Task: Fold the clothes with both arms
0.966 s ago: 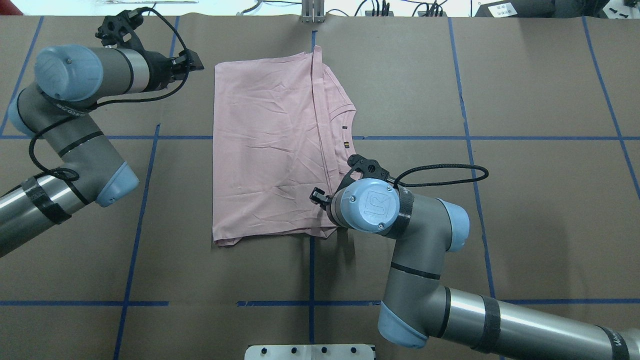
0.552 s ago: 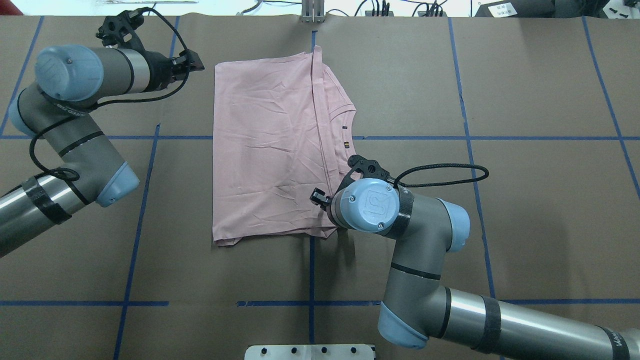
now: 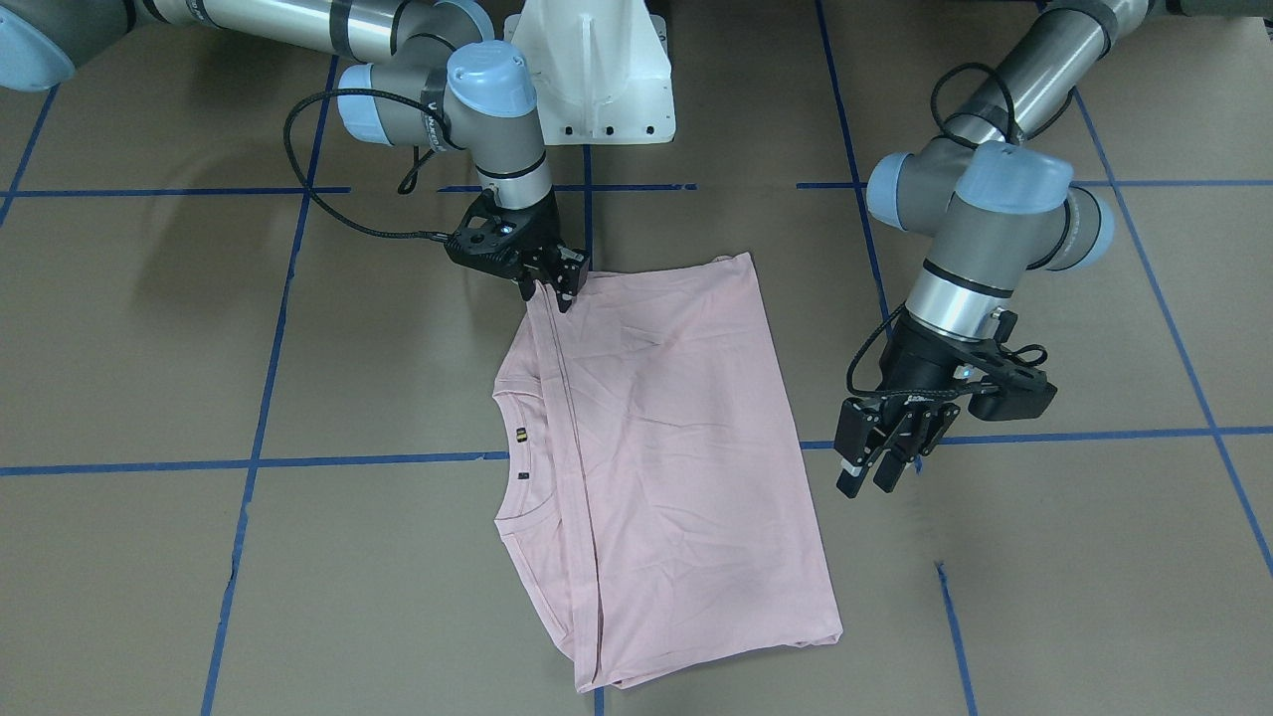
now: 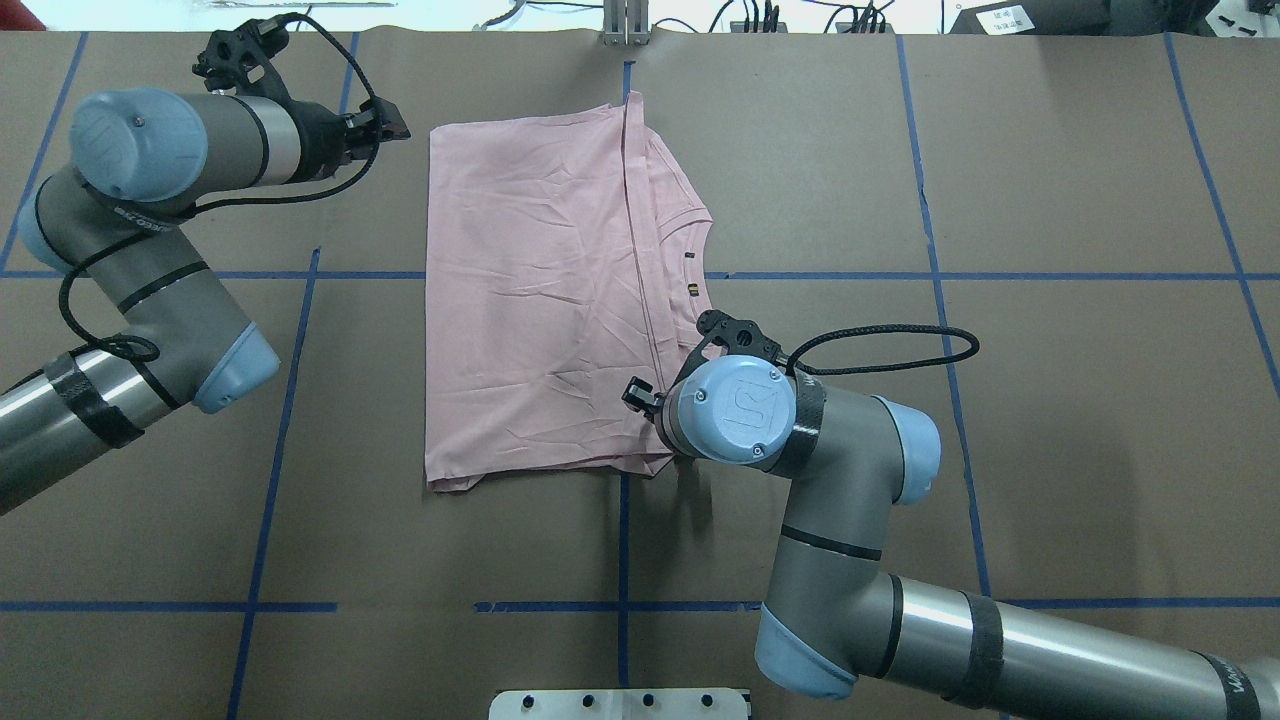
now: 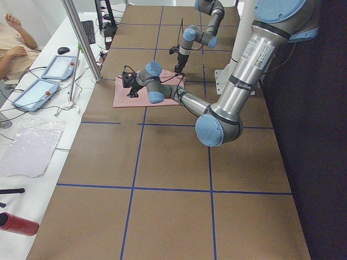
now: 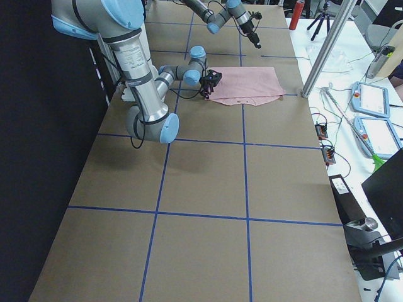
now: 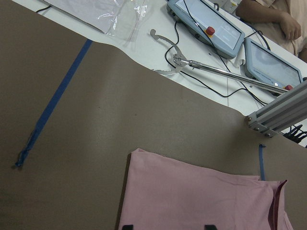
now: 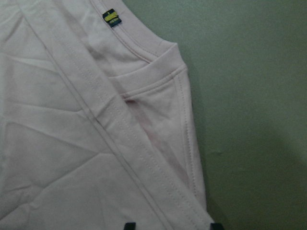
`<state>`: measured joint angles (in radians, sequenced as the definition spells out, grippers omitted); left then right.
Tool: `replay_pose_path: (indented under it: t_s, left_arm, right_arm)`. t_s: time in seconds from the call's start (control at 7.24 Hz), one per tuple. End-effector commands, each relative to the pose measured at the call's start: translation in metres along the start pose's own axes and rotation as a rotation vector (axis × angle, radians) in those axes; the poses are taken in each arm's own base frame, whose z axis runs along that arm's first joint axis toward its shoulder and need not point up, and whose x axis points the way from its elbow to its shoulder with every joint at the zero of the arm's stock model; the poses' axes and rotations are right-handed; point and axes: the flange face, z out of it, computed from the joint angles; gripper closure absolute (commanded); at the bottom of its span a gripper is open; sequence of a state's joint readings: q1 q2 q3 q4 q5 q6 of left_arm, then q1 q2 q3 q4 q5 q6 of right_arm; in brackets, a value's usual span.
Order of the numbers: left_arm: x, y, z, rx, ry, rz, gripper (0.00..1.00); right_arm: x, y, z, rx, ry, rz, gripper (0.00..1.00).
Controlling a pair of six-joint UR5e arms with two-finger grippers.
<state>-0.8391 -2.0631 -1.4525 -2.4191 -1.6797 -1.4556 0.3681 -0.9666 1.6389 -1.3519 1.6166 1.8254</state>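
The T-shirt's folded edge lies close against my right gripper's outer finger, so next I shift it farther over that edge and pinch the T-shirt's corner (image 3: 545,296).
The pale pink T-shirt (image 4: 540,300) lies folded flat mid-table with a plain side up. Its ribbed collar (image 3: 517,457) and label (image 8: 111,18) peek out from under a folded-over edge. My left gripper (image 4: 398,128) is open and empty; it hovers just off the shirt's far left corner and also shows in the front view (image 3: 867,479). My right gripper (image 3: 557,290) is open and points down at the shirt's near right corner by the sleeve; in the overhead view (image 4: 632,392) the wrist partly hides it. No print shows.
The brown table carries blue tape lines (image 4: 280,420). The white pedestal base (image 3: 597,70) stands at the robot's edge. An aluminium post (image 4: 625,25), cables and control tablets (image 7: 216,28) lie beyond the far edge, where an operator (image 5: 16,43) sits.
Almost nothing. My left gripper has stayed still near the shirt's far left corner. My right arm has edged a touch to the right. The shirt has not moved.
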Motion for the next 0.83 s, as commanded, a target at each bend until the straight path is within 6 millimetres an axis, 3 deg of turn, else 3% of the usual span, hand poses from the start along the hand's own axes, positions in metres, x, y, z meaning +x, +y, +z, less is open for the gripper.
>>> replay_pose_path:
  t_s: [0.0, 0.14, 0.41, 0.55, 0.69]
  left_arm:
    - [0.0001, 0.0, 0.0, 0.0, 0.0, 0.0, 0.42]
    - [-0.001, 0.0001, 0.0001, 0.0, -0.001, 0.0, 0.41]
    - [-0.001, 0.0, 0.0001, 0.001, -0.002, -0.003, 0.41]
    - [-0.001, 0.0, 0.0001, 0.001, -0.002, -0.005, 0.41]
    - [-0.001, 0.0, 0.0001, 0.001, -0.002, -0.005, 0.4]
  right_arm:
    - [0.0017, -0.0006, 0.0008, 0.002, 0.004, 0.0, 0.68]
    - [0.0042, 0.0007, 0.0038, 0.002, 0.011, 0.0, 0.78]
    - [0.0047, 0.0017, 0.0047, 0.001, 0.012, -0.001, 0.78]
    - [0.0033, 0.0022, 0.0023, 0.0, 0.01, -0.001, 0.71]
    - [0.0018, 0.0024, 0.0015, 0.002, 0.009, -0.001, 0.51]
